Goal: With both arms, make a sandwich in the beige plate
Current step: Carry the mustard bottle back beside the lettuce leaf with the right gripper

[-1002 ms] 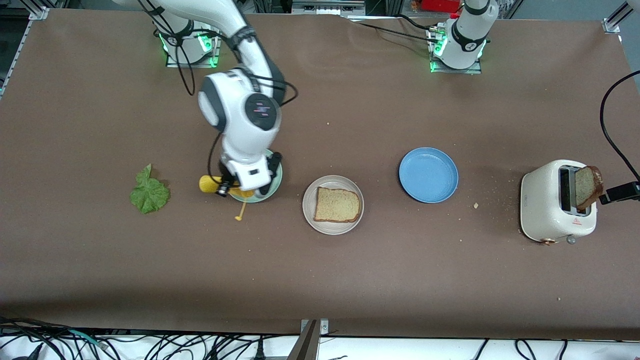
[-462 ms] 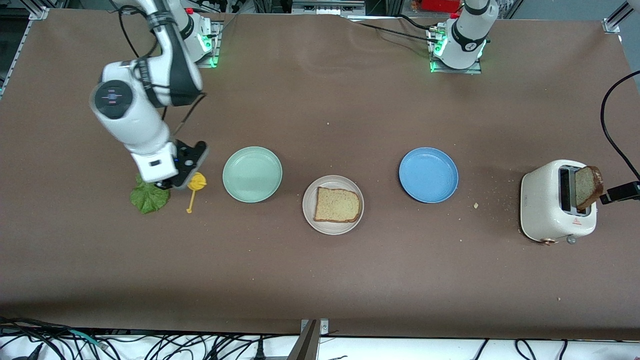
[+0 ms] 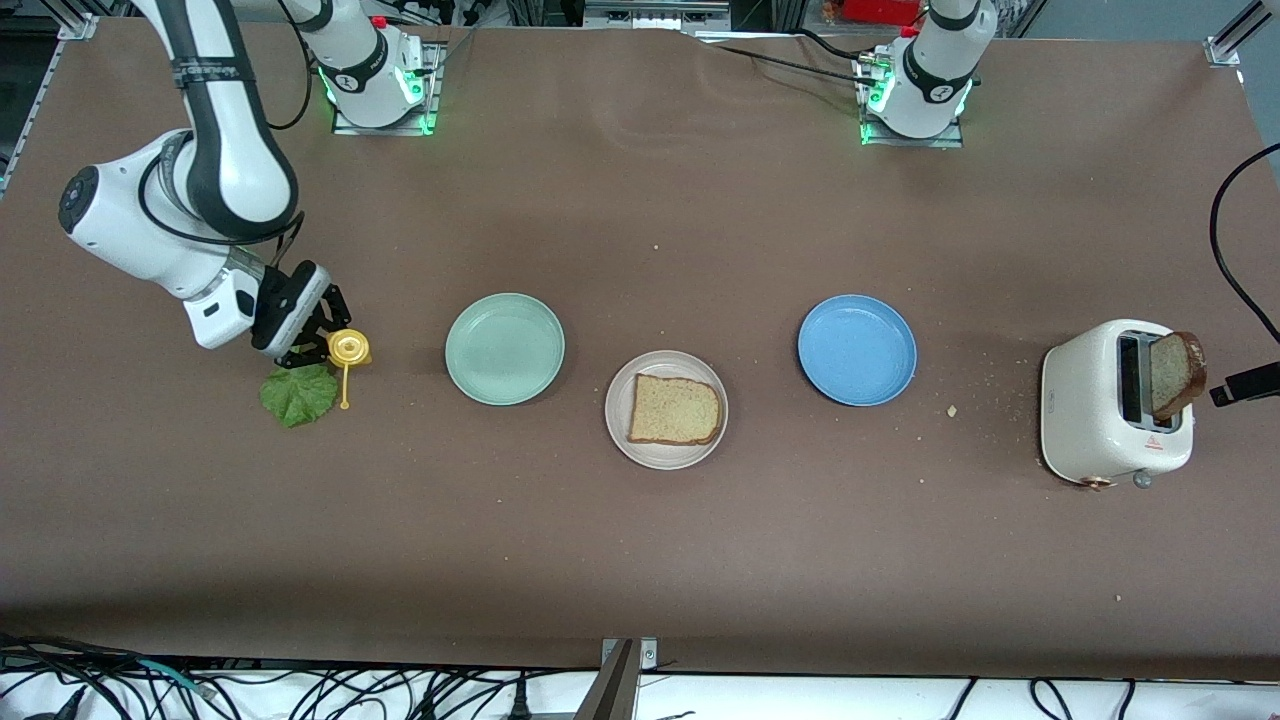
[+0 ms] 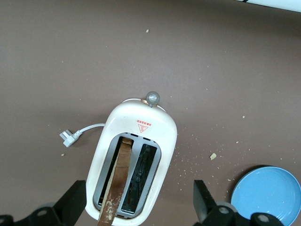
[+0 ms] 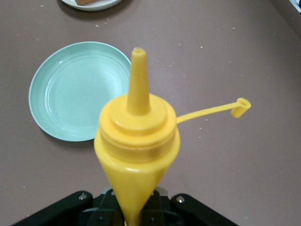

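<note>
The robot's right gripper will set the yellow squeeze bottle down on the bare table (image 3: 372, 317) between the lettuce leaf and the mint-green plate.
A beige plate (image 3: 620, 432) sits mid-table with one bread slice (image 3: 674, 410) on it. A second slice (image 3: 1176, 373) stands up out of a white toaster (image 3: 1100, 410) at the left arm's end; it shows edge-on in the left wrist view (image 4: 118, 179). My left gripper (image 3: 1245, 383) is open above the toaster (image 4: 160, 127), fingers wide on either side of it, touching nothing. A green lettuce leaf (image 3: 297, 394) lies at the right arm's end. My right gripper (image 3: 318, 345) is shut on a yellow squeeze bottle (image 3: 349, 348), held just above the table beside the leaf.
A mint-green plate (image 3: 505, 348) lies between the lettuce and the beige plate, also in the right wrist view (image 5: 70, 94). A blue plate (image 3: 857, 349) lies between the beige plate and the toaster. The bottle's open cap (image 5: 240, 107) dangles on its strap. Crumbs lie around the toaster.
My right arm has swung from over the mint-green plate to beside the lettuce, carrying the yellow bottle. My left gripper has shifted slightly away from the slice in the toaster.
</note>
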{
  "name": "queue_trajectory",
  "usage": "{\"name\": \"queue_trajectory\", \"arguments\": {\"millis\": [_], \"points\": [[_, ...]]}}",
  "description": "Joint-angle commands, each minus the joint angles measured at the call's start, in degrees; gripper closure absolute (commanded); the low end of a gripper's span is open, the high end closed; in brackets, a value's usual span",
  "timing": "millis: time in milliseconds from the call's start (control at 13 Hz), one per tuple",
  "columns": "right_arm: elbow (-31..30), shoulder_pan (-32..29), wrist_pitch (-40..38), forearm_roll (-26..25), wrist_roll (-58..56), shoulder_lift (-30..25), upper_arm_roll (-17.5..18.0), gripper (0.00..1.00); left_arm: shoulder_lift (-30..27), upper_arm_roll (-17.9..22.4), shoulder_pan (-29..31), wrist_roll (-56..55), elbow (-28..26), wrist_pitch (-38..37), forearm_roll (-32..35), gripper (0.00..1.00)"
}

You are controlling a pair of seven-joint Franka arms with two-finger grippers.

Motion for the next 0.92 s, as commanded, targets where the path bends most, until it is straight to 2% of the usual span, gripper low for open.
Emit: {"name": "queue_trajectory", "arguments": {"millis": [0, 154, 462, 616, 848], "points": [[-2.9, 0.4, -6.7, 2.9, -5.5, -2.7, -3.5, 1.00, -0.3, -0.5, 0.3, 1.0, -0.3, 0.8, 1.3, 0.00], [-2.8, -0.8, -14.7, 4.2, -11.1, -1.9, -6.5, 1.00, -0.2, -0.5, 0.4, 1.0, -0.3, 0.9, 1.3, 0.00], [-2.8, -11.5, -31.5, 11.8, -26.3, 4.7, -6.5, 1.00, -0.2, -0.5, 0.4, 1.0, -0.3, 0.9, 1.3, 0.00], [-2.6, -14.0, -35.1, 15.9, -34.9, 9.2, -6.5, 1.00, -0.2, -0.6, 0.3, 1.0, -0.3, 0.9, 1.3, 0.00], [-2.4, -14.1, -35.5, 20.6, -40.6, 13.2, -6.0, 1.00, -0.2, -0.6, 0.4, 1.0, -0.3, 0.9, 1.3, 0.00]]}}
